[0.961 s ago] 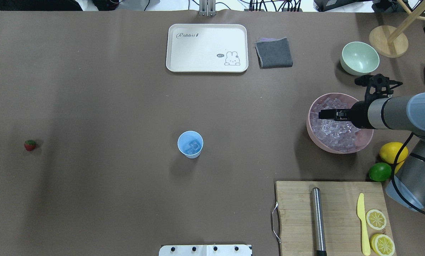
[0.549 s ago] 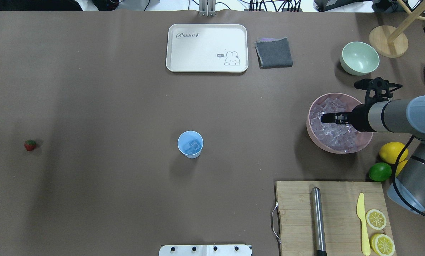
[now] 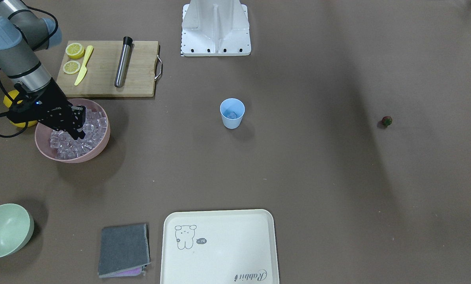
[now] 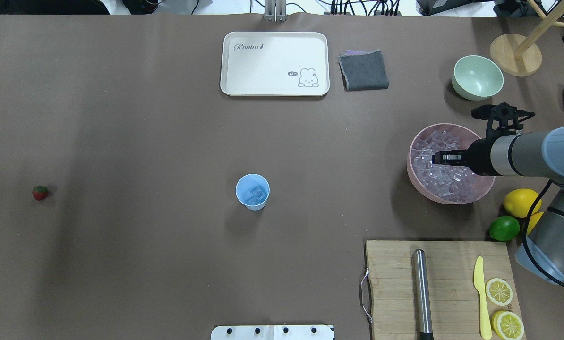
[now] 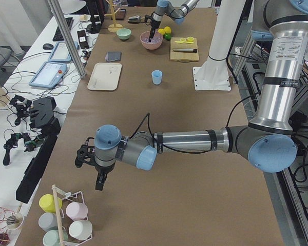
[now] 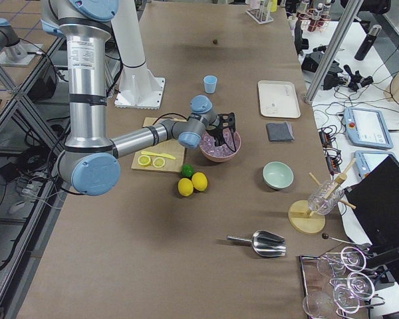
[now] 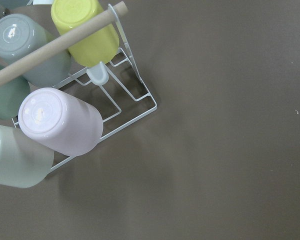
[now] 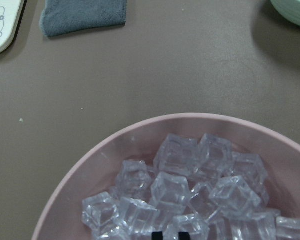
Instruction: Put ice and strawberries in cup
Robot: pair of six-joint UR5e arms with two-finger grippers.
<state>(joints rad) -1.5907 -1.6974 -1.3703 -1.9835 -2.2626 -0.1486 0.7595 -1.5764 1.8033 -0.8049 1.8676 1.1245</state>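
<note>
My right gripper is over the ice, almost closed and empty, so it should open, move toward the grey cloth's side and grip a cube there (image 8: 170,190).
The light blue cup (image 4: 252,191) stands upright mid-table with a few ice cubes inside. One strawberry (image 4: 39,192) lies alone far to the left. A pile of ice (image 4: 435,141) fills the pink bowl (image 4: 410,165). My right gripper (image 4: 437,158) points down into that ice, near the bowl's middle. In the right wrist view its two dark fingertips (image 8: 160,235) stand almost together at the bottom edge, above the ice (image 8: 190,180), with no cube between them. My left gripper (image 5: 100,182) hangs far from the cup, over bare table beside a cup rack; I cannot tell its state.
A cream tray (image 4: 275,63) and grey cloth (image 4: 363,70) lie at the back. A pale green bowl (image 4: 477,77) sits behind the pink bowl. A lemon (image 4: 522,202), a lime (image 4: 504,228) and a cutting board (image 4: 442,288) are at front right. The cup rack (image 7: 125,100) is beside the left wrist.
My right gripper has drawn back a little to the right and sunk lower into the ice bowl. Cup and strawberry have not moved.
</note>
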